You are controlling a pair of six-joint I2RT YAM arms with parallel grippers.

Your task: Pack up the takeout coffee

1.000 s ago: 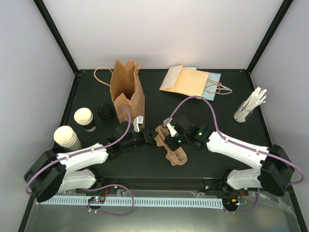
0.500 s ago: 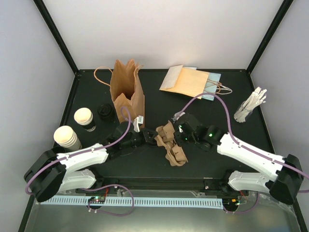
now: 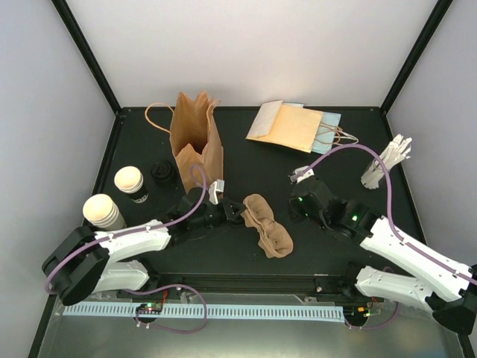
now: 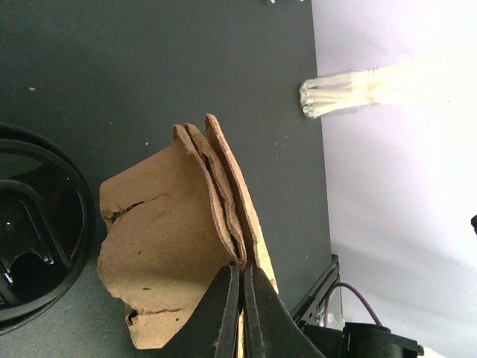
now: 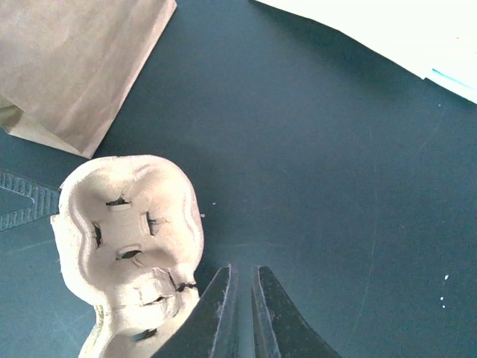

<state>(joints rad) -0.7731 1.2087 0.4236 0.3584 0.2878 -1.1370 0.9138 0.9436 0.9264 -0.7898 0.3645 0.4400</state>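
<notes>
Next, my right gripper opens, pinches one carrier's rim (image 5: 74,274) and pulls that carrier away, because the carriers sit nested with their rims together in my left gripper.
Two takeout coffee cups stand at the table's left in the top view, one with a black sleeve (image 3: 129,182), the other nearer (image 3: 103,211). Neither gripper is near them. A brown moulded-pulp carrier (image 3: 267,224) is held up over mid-table. My left gripper (image 3: 238,212) is shut on the carrier's (image 4: 164,224) left edge, fingers (image 4: 242,268) pinching its thin rim. My right gripper (image 3: 295,195) hangs right of the carrier (image 5: 130,224), apart from it. Its fingers (image 5: 240,270) are shut with only a slit between them and hold nothing.
A brown paper bag (image 3: 195,138) stands open at the back left, with black lids (image 3: 162,172) beside it. Flat paper bags (image 3: 294,125) lie at the back. White stirrers in a holder (image 3: 387,164) stand at the right.
My right gripper has come off the carrier and drawn back to the right. The carrier is still up off the table, with the left gripper still holding its edge.
</notes>
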